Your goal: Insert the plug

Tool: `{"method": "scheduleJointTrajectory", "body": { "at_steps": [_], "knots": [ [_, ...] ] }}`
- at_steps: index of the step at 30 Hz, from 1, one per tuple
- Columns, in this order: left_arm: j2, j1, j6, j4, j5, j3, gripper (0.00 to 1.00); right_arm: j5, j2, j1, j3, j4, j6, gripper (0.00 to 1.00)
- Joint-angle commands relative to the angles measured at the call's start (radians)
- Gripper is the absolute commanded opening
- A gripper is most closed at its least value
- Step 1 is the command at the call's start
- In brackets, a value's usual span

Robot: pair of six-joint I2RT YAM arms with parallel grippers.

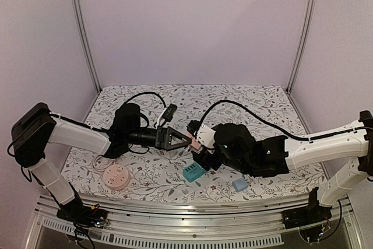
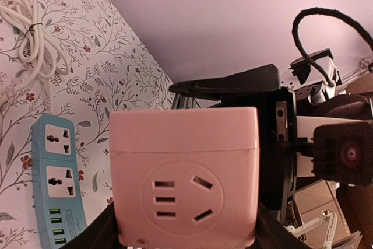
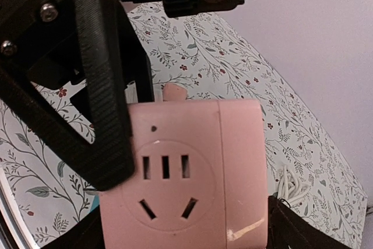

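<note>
The pink cube socket (image 2: 184,197) is clamped by my left gripper and my right gripper is letting go, so my left gripper will turn it before my right gripper takes it again.
A pink cube socket (image 1: 191,141) hangs above the table between both grippers. My left gripper (image 1: 178,139) is shut on it from the left, and in the left wrist view (image 2: 183,228) its socket face (image 2: 183,193) points at the camera. My right gripper (image 1: 201,148) is open around it from the right; in the right wrist view (image 3: 183,231) the cube (image 3: 192,167) fills the space between my fingers, with the left gripper's black finger (image 3: 99,103) over its left side. A black wrist camera (image 1: 169,112) on a black cable juts out behind the left gripper.
A teal power strip (image 1: 194,171) lies just in front of the grippers and also shows in the left wrist view (image 2: 57,185). A round pink power strip (image 1: 115,175) with a coiled white cable (image 2: 26,45) lies front left. A small blue block (image 1: 239,184) lies front right.
</note>
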Motion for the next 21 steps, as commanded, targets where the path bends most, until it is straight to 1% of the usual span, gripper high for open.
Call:
{"method": "scheduleJointTrajectory", "body": {
  "at_steps": [1,2,3,8,11,12,14,15,17,19,21],
  "knots": [
    [-0.008,0.020,0.006,0.095,0.031,-0.015,0.00,0.030,-0.026,0.005,0.027,-0.041,0.066,0.96],
    [-0.009,0.027,0.005,0.101,0.029,-0.020,0.00,0.026,-0.031,0.004,0.030,-0.059,0.074,0.98],
    [-0.012,0.035,0.005,0.105,0.025,-0.026,0.00,0.027,-0.034,0.004,0.035,-0.080,0.086,0.99],
    [-0.021,0.065,0.018,0.107,0.007,-0.045,0.00,0.009,-0.061,0.001,0.058,-0.196,0.164,0.99],
    [-0.041,0.074,0.057,0.082,-0.016,-0.052,0.00,-0.055,-0.109,-0.034,0.069,-0.290,0.223,0.99],
    [-0.053,0.075,0.080,0.052,-0.030,-0.052,0.00,-0.080,-0.134,-0.056,0.076,-0.320,0.268,0.99],
    [-0.086,0.074,0.139,-0.013,-0.073,-0.055,0.00,-0.165,-0.169,-0.121,0.090,-0.382,0.343,0.99],
    [-0.104,0.074,0.167,-0.049,-0.114,-0.058,0.00,-0.219,-0.192,-0.159,0.099,-0.405,0.408,0.99],
    [-0.150,0.071,0.223,-0.112,-0.176,-0.067,0.00,-0.363,-0.227,-0.261,0.097,-0.421,0.509,0.99],
    [-0.202,0.060,0.284,-0.159,-0.234,-0.078,0.00,-0.481,-0.262,-0.324,0.093,-0.424,0.613,0.99],
    [-0.255,0.038,0.352,-0.191,-0.299,-0.096,0.00,-0.580,-0.279,-0.367,0.102,-0.433,0.679,0.99]
  ]
}}
